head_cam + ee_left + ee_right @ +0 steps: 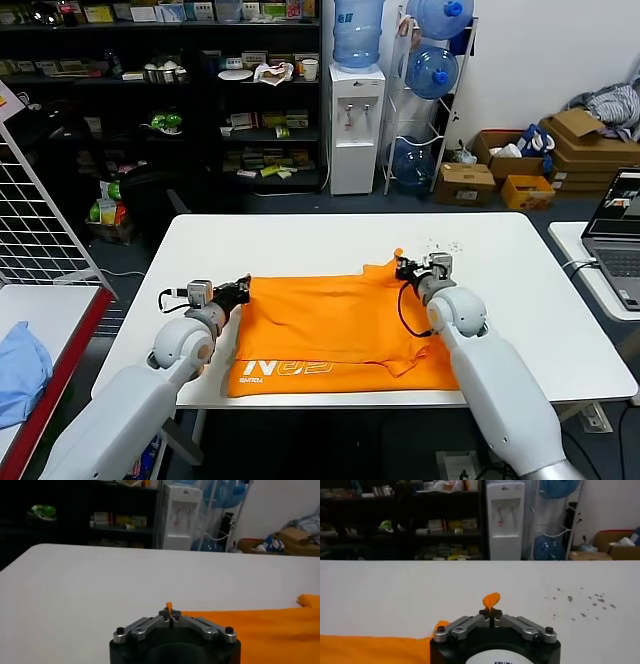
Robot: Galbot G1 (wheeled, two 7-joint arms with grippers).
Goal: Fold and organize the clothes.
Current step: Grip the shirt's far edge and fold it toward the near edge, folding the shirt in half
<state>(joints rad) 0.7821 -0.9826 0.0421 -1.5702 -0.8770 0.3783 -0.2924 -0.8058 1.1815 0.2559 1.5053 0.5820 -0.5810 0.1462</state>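
Observation:
Next, I release, with my left gripper, the orange t-shirt's far corner on the shirt (243,359), by the first big white letter.
The orange t-shirt (330,330) lies partly folded on the white table (330,235), white lettering along its near edge. My left gripper (243,288) is shut on the shirt's far left corner; a sliver of orange fabric (169,607) pokes up between its jaws. My right gripper (402,268) is shut on the far right corner, slightly lifted, with a tuft of orange cloth (491,600) sticking out past the closed jaws. More of the shirt (270,630) spreads beside the left gripper, and the shirt's edge (375,649) shows beside the right one.
A light blue cloth (20,370) lies on a red-edged table at the left. A laptop (615,225) sits on a table at the right. Small dark specks (580,602) mark the white table beyond the right gripper. Shelves and a water dispenser (356,120) stand behind.

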